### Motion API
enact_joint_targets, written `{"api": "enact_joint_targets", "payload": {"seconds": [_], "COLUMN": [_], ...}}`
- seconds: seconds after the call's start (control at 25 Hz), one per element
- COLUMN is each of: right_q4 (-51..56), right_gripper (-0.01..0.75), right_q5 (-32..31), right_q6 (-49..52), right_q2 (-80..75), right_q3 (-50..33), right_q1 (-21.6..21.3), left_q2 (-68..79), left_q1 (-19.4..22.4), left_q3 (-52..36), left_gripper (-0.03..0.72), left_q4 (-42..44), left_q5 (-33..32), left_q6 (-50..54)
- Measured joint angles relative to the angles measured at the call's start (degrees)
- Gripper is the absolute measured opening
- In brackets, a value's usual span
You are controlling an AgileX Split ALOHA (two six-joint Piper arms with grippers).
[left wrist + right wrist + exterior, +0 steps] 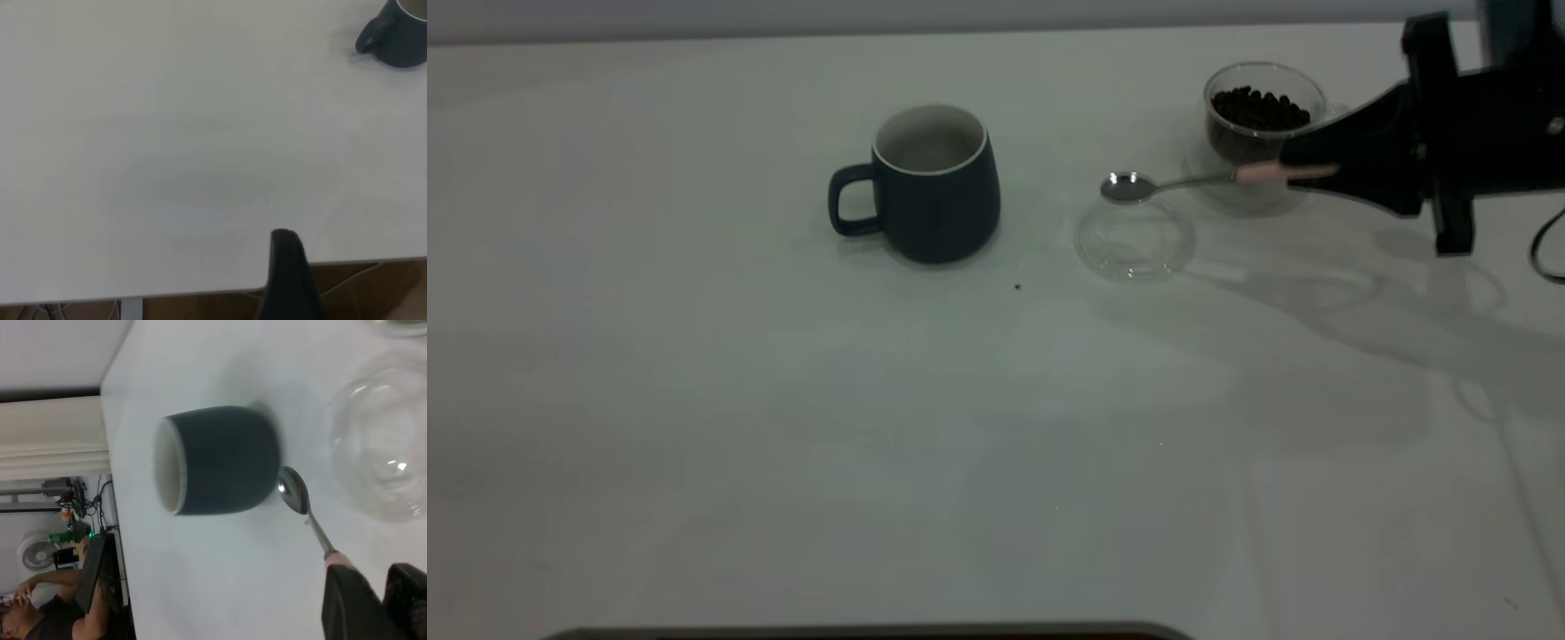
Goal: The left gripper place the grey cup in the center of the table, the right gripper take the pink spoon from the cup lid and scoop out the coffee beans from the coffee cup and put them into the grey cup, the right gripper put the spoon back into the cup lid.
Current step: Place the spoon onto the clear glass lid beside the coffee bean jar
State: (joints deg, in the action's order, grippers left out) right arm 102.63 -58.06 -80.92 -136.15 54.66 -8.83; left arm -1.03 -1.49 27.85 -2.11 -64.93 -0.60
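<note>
Next, I lay the pink spoon across the cup lid's rim (1190, 228) nearest my right gripper, steel bowl inside the lid.
The grey cup (938, 196) stands upright near the middle of the table (783, 400), handle toward the left, and looks empty inside. My right gripper (1303, 164) is shut on the pink handle of the pink spoon (1129, 187) and holds it level. The spoon's steel bowl is empty and hovers over the far rim of the clear cup lid (1136, 238). Behind the spoon stands the glass coffee cup (1263, 133), holding coffee beans (1260, 108). The right wrist view shows the grey cup (220, 460), the pink spoon (293, 490) and the cup lid (383, 447). My left gripper (287, 267) is parked at the table's edge, far from the grey cup (400, 33).
A dark speck (1017, 286) lies on the table in front of the cup and lid. A dark strip (871, 633) runs along the near edge. Beyond the table's far side, the right wrist view shows a person (40, 613) and equipment.
</note>
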Motion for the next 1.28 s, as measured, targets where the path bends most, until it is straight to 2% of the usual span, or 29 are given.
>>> {"api": "enact_joint_targets", "payload": {"seconds": [0.16,0.36,0.6,1.28], "right_q4": [0.0,0.1,0.1,0.4], "right_gripper": [0.110,0.110,0.110,0.110], "right_q5": [-0.1,3.0,6.5,8.4], "right_q6": [0.3,0.5,0.6,0.2], "right_q2": [-4.5,-5.7,-5.9,-5.9], "right_q3": [4.3,6.6,7.5,9.6], "right_q1": [0.0,0.0,0.9,5.2], "left_q2": [0.0,0.0,0.0,0.0], "left_q1": [0.0,0.0,0.0,0.0], "left_q3": [0.0,0.0,0.0,0.0], "left_gripper": [0.567,0.567,0.567,0.567], "left_q4": [0.0,0.0,0.0,0.0], "left_q5": [0.0,0.0,0.0,0.0], "left_q6": [0.0,0.0,0.1,0.1]}}
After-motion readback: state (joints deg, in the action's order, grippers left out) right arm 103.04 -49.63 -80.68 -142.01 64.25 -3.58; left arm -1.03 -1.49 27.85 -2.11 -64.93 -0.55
